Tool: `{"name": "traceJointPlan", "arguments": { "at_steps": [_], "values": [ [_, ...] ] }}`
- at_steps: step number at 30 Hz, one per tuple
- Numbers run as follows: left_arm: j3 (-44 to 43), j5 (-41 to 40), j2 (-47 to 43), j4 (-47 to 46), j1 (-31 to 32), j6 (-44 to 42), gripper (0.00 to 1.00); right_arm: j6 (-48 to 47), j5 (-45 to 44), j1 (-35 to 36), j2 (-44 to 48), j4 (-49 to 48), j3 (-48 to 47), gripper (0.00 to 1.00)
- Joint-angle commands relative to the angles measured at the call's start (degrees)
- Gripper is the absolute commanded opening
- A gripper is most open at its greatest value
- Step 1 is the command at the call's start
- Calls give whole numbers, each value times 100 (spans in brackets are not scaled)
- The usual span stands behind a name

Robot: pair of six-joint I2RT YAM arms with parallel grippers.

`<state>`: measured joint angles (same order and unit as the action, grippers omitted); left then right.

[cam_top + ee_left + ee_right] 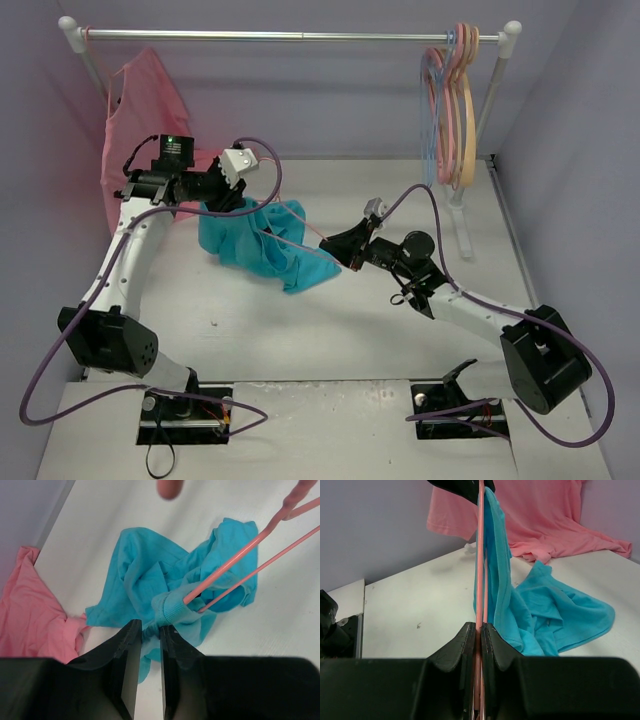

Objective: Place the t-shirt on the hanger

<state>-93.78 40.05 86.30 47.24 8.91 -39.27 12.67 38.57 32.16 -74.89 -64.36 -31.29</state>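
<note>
My right gripper has the hanger's end outside the t-shirt. It should let go of it, take the neck's loose edge [245,597] and pull that over the hanger's end.
The teal t-shirt [265,245] hangs bunched between my two grippers, its lower part resting on the table. My left gripper [232,200] holds it up from the left. In the left wrist view the left gripper [150,630] is shut on a fold of the t-shirt [145,575] by the ribbed neck. The thin pink hanger [240,555] runs into the neck opening. My right gripper [340,250] holds the hanger [312,237] from the right. In the right wrist view that gripper [480,626] is shut on the hanger [480,555], with the t-shirt [555,610] draped on the hanger's right side.
A large pink garment [140,120] hangs at the left end of the rail [300,36] and spills onto the table [30,615]. Several hangers [455,110], pink, blue and tan, hang at the rail's right end. The rack's right post [462,220] stands behind my right arm.
</note>
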Motion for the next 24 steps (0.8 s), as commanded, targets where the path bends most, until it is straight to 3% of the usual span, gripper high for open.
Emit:
{"name": "traceJointPlan", "arguments": {
  "at_steps": [1, 10, 16, 19, 24],
  "values": [
    [43, 951, -307, 4, 67, 121, 17, 8, 291, 1, 133, -921, -562, 0],
    [88, 1663, -447, 180, 67, 191, 28, 201, 722, -43, 194, -842, -773, 0],
    [140, 1813, -544, 215, 85, 200, 28, 131, 766, -61, 273, -640, -888, 0],
    [175, 1857, -579, 189, 111, 209, 24, 113, 766, -70, 238, -587, -923, 0],
    [228, 2085, -632, 145, 181, 262, 7, 9, 705, -70, 133, -377, -1046, 0]
  ]
}}
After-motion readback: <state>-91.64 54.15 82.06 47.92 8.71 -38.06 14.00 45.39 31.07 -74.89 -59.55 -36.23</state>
